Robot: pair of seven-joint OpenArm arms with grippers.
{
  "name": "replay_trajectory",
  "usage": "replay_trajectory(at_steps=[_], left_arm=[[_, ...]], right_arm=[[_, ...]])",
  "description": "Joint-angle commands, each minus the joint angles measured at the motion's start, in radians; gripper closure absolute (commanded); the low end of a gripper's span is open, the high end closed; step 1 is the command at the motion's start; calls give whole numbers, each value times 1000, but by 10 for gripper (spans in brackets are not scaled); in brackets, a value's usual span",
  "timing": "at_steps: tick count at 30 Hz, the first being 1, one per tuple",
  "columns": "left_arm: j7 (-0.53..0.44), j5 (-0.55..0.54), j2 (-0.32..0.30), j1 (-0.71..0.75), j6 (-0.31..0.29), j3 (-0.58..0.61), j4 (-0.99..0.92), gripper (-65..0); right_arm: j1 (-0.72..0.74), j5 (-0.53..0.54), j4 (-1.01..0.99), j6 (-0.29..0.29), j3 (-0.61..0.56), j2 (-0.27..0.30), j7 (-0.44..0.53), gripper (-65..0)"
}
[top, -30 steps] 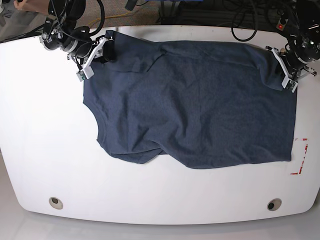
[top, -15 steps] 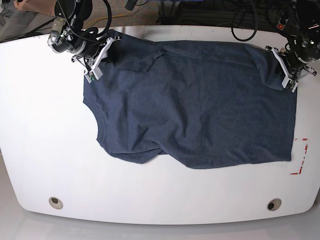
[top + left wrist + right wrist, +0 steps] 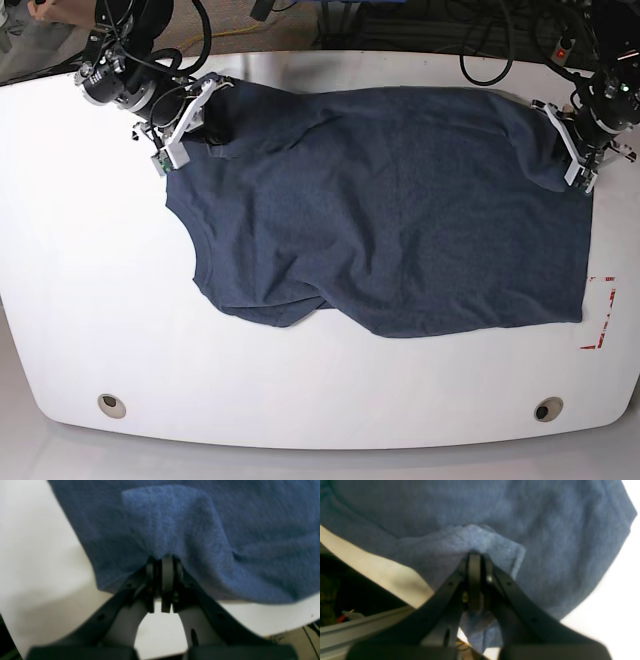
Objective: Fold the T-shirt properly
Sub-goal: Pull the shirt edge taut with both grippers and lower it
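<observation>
Next, my right gripper lets go of the T-shirt's near corner on the navy cloth [image 3: 228,250] [image 3: 569,516] just short of the shirt's rounded far corner.
The dark navy T-shirt [image 3: 400,210] lies spread on the white table [image 3: 80,280], plain side up; no lettering shows. My right gripper [image 3: 205,125], at the base view's upper left, is shut on one near corner of the shirt; the right wrist view shows its jaws pinching a fold of the cloth [image 3: 480,542]. My left gripper [image 3: 570,160], at the upper right, is shut on the shirt's other near corner; the left wrist view shows its jaws closed on a raised bunch of fabric [image 3: 165,525].
Red tape marks [image 3: 603,315] sit at the table's right edge. Two round holes [image 3: 112,405] [image 3: 547,408] lie by the far edge. Cables and dark gear crowd the floor by the near edge. A hand [image 3: 60,10] shows at the top left.
The right gripper shifted slightly with its corner and the fold by the shirt's held edge is still there. The left gripper moved its corner a little toward the table edge with the two round holes.
</observation>
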Motion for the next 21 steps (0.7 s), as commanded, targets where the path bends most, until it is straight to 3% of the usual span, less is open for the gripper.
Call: replay_trajectory(at_steps=[1,10,21], left_arm=[[-18,-5,-15,-8,2,-12,17,0],[-18,0,-15,-93,2,-53,-11,0],[-19,0,-41,-266,2,-46,-235,0]], right_arm=[[39,53,17,1,3,26,26,0],[170,48,-67,1,-3,60,26,0],[354,48,-282,1,-18,92,26,0]])
